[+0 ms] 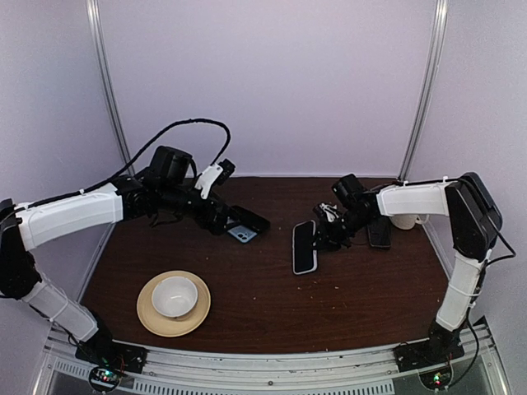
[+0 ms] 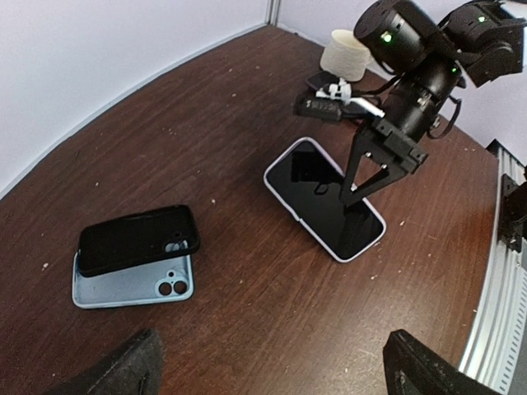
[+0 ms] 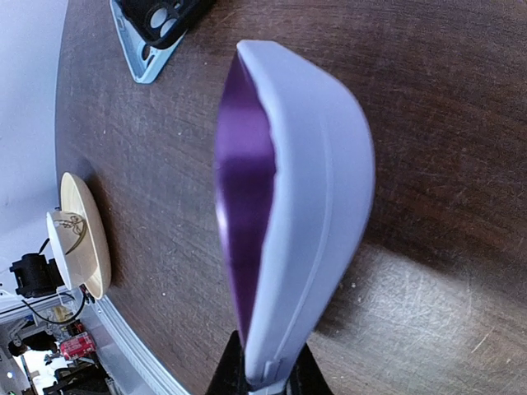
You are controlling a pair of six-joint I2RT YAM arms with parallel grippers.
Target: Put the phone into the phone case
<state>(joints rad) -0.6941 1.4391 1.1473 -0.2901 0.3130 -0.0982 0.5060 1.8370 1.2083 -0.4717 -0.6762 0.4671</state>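
Next, I put the different phone down flat on the bare table (image 1: 307,248) between the phone case and the all-black slab with my right gripper.
The phone case (image 2: 136,239) is a black shell with a camera cutout, lying askew over a light-blue layer at the table's back left (image 1: 243,234). It also shows at the top of the right wrist view (image 3: 152,29). My left gripper (image 1: 239,224) hovers well above and before it, open and holding nothing, with its fingertips (image 2: 123,370) far apart. The phone (image 1: 379,233), an all-black slab, lies flat beside my right arm. My right gripper (image 1: 323,234) is shut on a different phone (image 1: 305,247) with a dark screen, light rim and pale back (image 3: 305,206), pinching its edge.
A white bowl on a tan saucer (image 1: 173,300) stands at the front left. A white cup (image 1: 403,220) sits behind the right arm near the all-black slab. Metal rails (image 1: 263,362) run along the table's near edge.
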